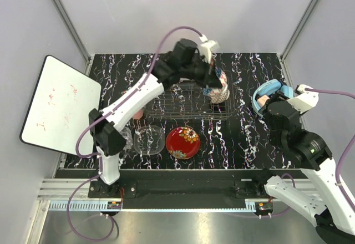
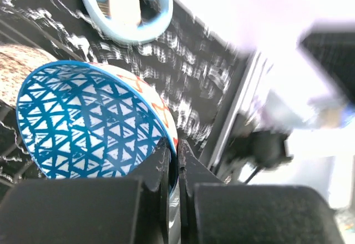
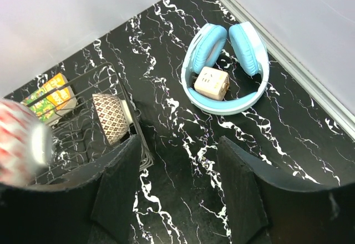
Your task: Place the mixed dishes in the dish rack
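Note:
The robot's left gripper should set the blue patterned bowl, now tilted above the rack's end, down in the dish rack's front corner [image 1: 218, 108] next to the brownish patterned bowl.
My left gripper [image 1: 214, 81] is shut on the rim of the blue patterned bowl [image 1: 221, 76], holding it tilted above the right end of the dish rack [image 1: 176, 108]. In the left wrist view my fingers [image 2: 161, 166] pinch the bowl [image 2: 83, 122] at its rim. The brownish patterned bowl [image 1: 221, 95] stands on edge in the rack's right end and also shows in the right wrist view [image 3: 111, 116]. The red floral plate [image 1: 183, 142], clear glass bowl [image 1: 148, 140], clear drinking glass [image 1: 126, 138] and salmon-pink cup [image 1: 137, 113] sit on the table left and in front of the rack. My right gripper [image 3: 180, 183] is open and empty.
Blue headphones [image 1: 267, 93] with a beige cube [image 3: 211, 83] inside lie right of the rack, under my right arm. An orange-green carton [image 3: 50, 97] sits behind the rack. A whiteboard [image 1: 61, 105] lies at the left. Grey walls enclose the black marbled table [image 1: 233, 138].

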Motion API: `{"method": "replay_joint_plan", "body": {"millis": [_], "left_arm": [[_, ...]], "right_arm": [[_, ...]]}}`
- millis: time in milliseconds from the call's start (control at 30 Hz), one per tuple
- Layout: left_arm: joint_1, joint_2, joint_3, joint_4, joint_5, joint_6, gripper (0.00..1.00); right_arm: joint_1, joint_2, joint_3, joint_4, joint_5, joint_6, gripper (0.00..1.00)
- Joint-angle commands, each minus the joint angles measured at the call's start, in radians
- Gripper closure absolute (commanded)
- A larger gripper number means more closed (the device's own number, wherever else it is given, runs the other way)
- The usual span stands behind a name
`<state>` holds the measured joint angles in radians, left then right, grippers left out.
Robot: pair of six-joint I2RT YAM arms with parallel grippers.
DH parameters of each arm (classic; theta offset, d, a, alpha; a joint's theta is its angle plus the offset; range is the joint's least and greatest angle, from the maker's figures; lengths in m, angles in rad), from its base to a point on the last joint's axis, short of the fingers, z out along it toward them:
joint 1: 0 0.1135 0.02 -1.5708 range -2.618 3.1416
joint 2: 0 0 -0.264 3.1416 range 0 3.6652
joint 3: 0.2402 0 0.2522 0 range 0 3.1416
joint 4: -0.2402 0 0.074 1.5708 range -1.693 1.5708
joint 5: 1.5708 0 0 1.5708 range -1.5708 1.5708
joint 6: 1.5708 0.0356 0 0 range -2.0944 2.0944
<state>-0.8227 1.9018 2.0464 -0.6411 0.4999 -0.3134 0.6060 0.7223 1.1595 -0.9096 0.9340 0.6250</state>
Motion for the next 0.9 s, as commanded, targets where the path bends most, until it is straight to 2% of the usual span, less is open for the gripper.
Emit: {"method": "replay_joint_plan", "body": {"millis": [0, 133, 233, 267, 333, 467, 867], "left_arm": [[0.069, 0.023, -0.037, 0.302, 0.357, -0.334, 1.00], [0.083, 0.045, -0.107, 0.437, 0.365, -0.417, 1.00], [0.086, 0.060, -0.204, 0.639, 0.387, -0.640, 1.00], [0.085, 0.072, -0.225, 0.752, 0.388, -0.683, 1.00], [0.085, 0.089, -0.274, 0.834, 0.393, -0.781, 1.00], [0.088, 0.117, -0.339, 0.964, 0.385, -0.866, 1.00], [0.117, 0.190, -0.347, 0.963, 0.325, -0.857, 1.00]], "right_arm": [[0.001, 0.029, 0.014, 0.031, 0.017, 0.019, 0.36], [0.000, 0.055, 0.009, 0.035, 0.009, 0.030, 0.36], [0.001, 0.066, 0.002, 0.047, 0.008, 0.022, 0.36], [0.001, 0.066, -0.001, 0.051, 0.012, 0.021, 0.36], [0.003, 0.066, -0.004, 0.055, 0.011, 0.015, 0.36], [0.001, 0.054, -0.007, 0.060, 0.009, 0.005, 0.36], [0.001, 0.016, -0.024, 0.058, -0.015, 0.007, 0.36]]}}
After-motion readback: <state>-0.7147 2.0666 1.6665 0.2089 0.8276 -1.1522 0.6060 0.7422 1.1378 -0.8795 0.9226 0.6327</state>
